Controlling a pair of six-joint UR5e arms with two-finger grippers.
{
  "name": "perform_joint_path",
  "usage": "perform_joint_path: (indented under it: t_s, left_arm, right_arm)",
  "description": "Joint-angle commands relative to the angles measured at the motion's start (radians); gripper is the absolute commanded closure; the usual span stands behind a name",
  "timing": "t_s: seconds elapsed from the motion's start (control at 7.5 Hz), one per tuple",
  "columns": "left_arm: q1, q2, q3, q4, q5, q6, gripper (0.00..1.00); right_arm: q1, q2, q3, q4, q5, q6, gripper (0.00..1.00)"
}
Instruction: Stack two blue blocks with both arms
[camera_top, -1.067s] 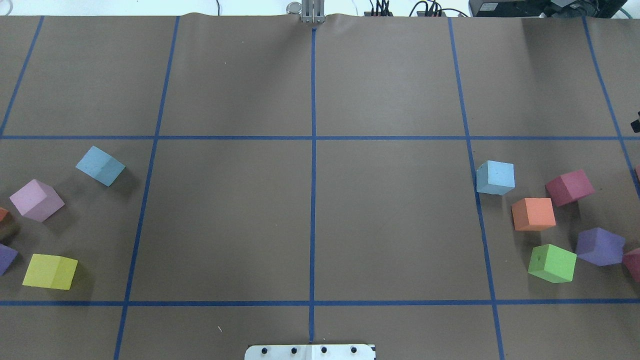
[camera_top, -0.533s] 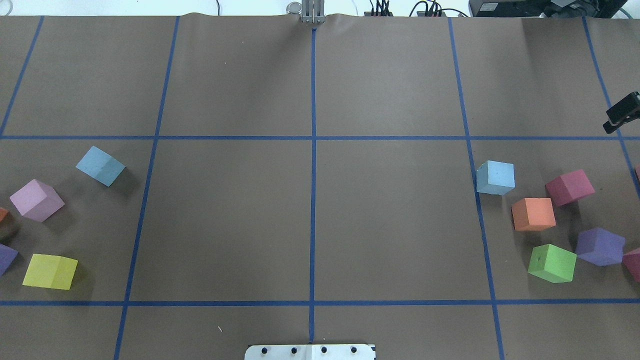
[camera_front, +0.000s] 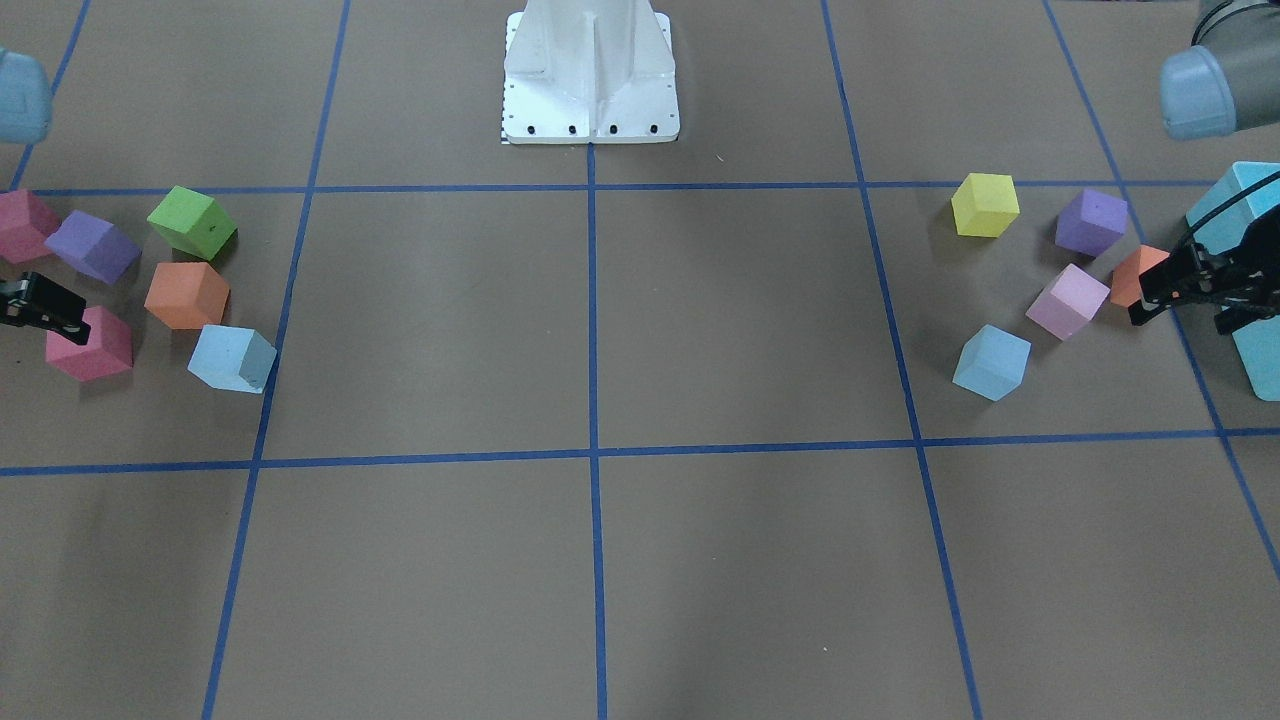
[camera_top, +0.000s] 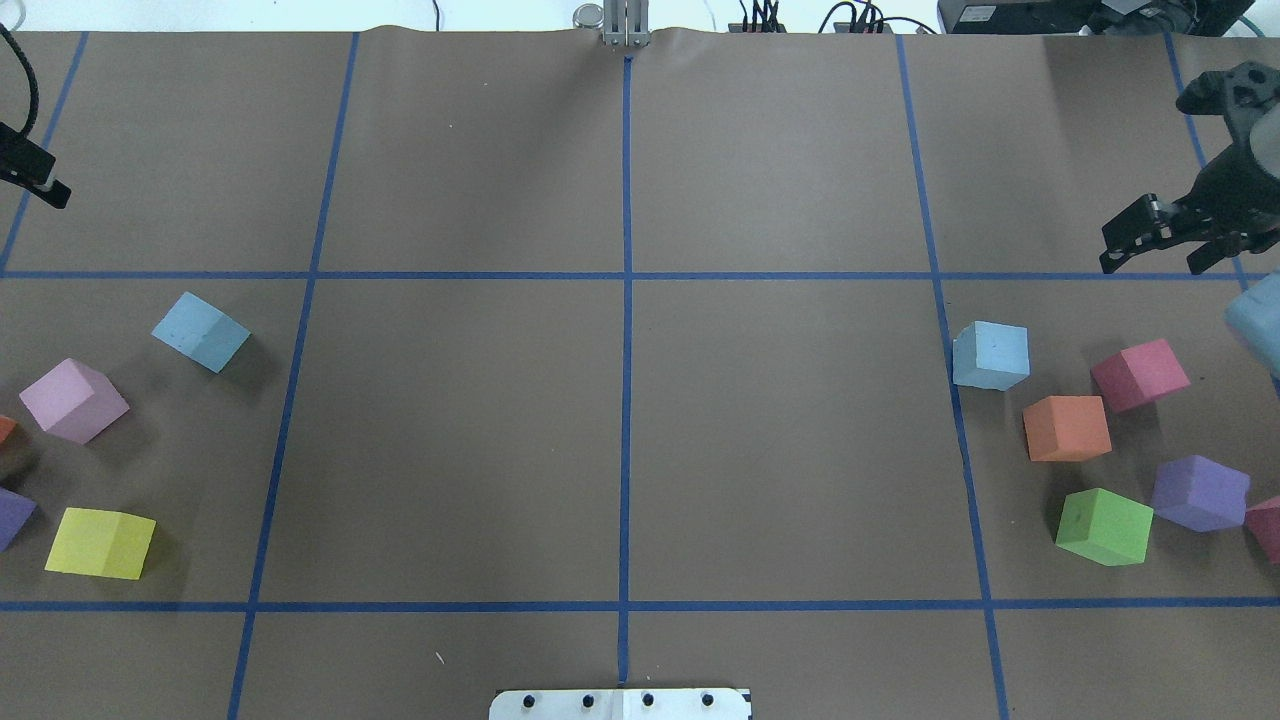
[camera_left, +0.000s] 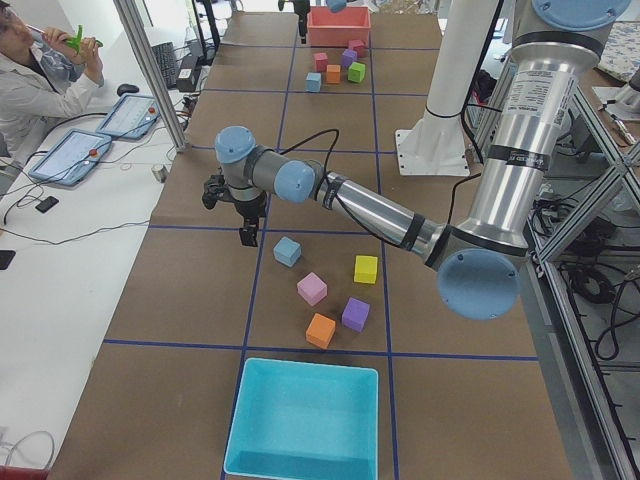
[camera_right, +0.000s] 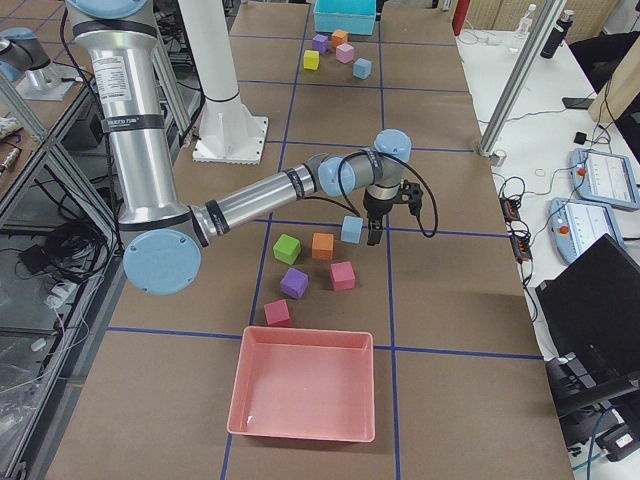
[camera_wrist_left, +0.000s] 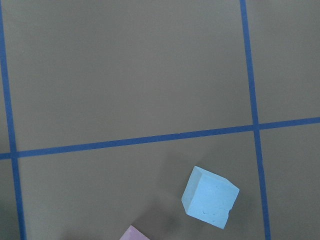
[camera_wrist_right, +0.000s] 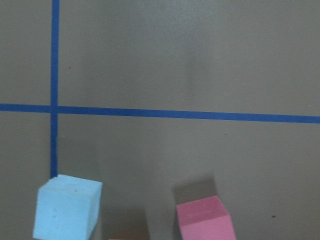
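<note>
My right gripper is to close next on two opposite sides (camera_front: 233, 350) (camera_wrist_right: 69, 204) of the pale blue block that sits beside the orange cube.
Two pale blue blocks lie far apart on the brown table. The left blue block (camera_top: 200, 332) also shows in the left wrist view (camera_wrist_left: 210, 204). The right blue block (camera_top: 991, 355) also shows in the right wrist view (camera_wrist_right: 67, 210). My right gripper (camera_top: 1152, 262) is open and empty, above the table beyond and to the right of its block. My left gripper (camera_front: 1182, 316) looks open and empty, and hangs above the table outward of its block. Only its edge shows in the overhead view (camera_top: 35, 178).
Pink (camera_top: 72, 400), yellow (camera_top: 100, 543) and purple cubes lie near the left block. Orange (camera_top: 1068, 428), crimson (camera_top: 1140, 374), green (camera_top: 1104, 526) and purple (camera_top: 1200, 492) cubes crowd the right block. A turquoise bin (camera_left: 300, 420) and a pink bin (camera_right: 300, 385) stand at the table's ends.
My right gripper has come in from the right edge and moved left. The edge of my left gripper has appeared at the left edge. No block has moved.
</note>
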Motion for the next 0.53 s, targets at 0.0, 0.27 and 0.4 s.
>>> perform_joint_path:
  t_s: [0.0,0.27,0.4]
  left_arm:
    - [0.039,-0.028,0.031,-0.026,0.003,-0.043,0.00]
    - [0.074,-0.062,0.066,-0.039,0.030,-0.077,0.00]
    - [0.102,-0.062,0.091,-0.099,0.062,-0.092,0.00]
  right_arm:
    - [-0.096,0.003,0.001,0.092,-0.052,0.217,0.00]
    - [-0.174,0.026,0.001,0.148,-0.089,0.348,0.00]
    - [-0.184,0.030,0.008,0.148,-0.095,0.364,0.00]
